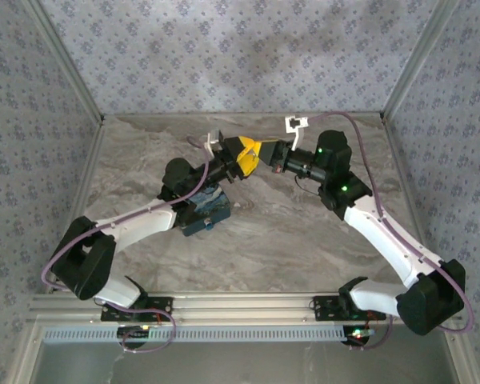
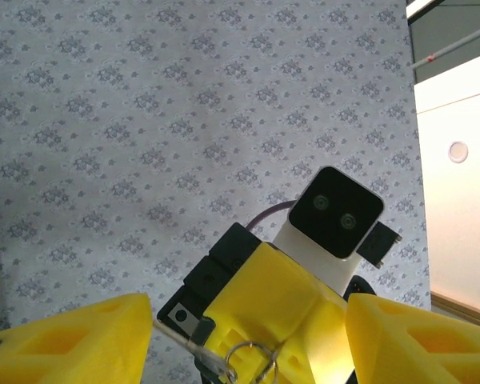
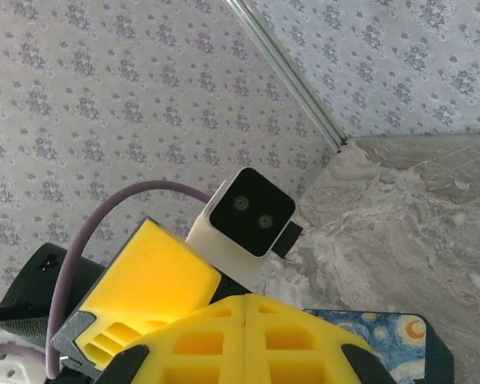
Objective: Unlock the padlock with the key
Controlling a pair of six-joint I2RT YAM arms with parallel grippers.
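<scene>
The key sits at a slant from my right gripper against one spread finger, so my left gripper will open, move over and close around both the key and its ring [image 2: 253,365].
Both arms meet in the air over the back middle of the table. My right gripper [image 1: 266,152] [image 3: 246,301] has its yellow fingers pressed flat together. From the left wrist camera those fingers [image 2: 264,296] point toward me, and a thin silver key [image 2: 211,361] with a wire ring [image 2: 247,343] hangs at their tip. My left gripper [image 1: 242,156] [image 2: 248,300] faces it with its fingers spread, one on either side of the right gripper's tip, leaving a gap on the left. The padlock is hidden from me.
A blue box with a starry print [image 1: 208,210] [image 3: 384,344] lies on the marble table [image 1: 288,232] under the left forearm. Patterned walls close in the back and both sides. The left arm's wrist camera [image 3: 250,210] sits close to the right gripper.
</scene>
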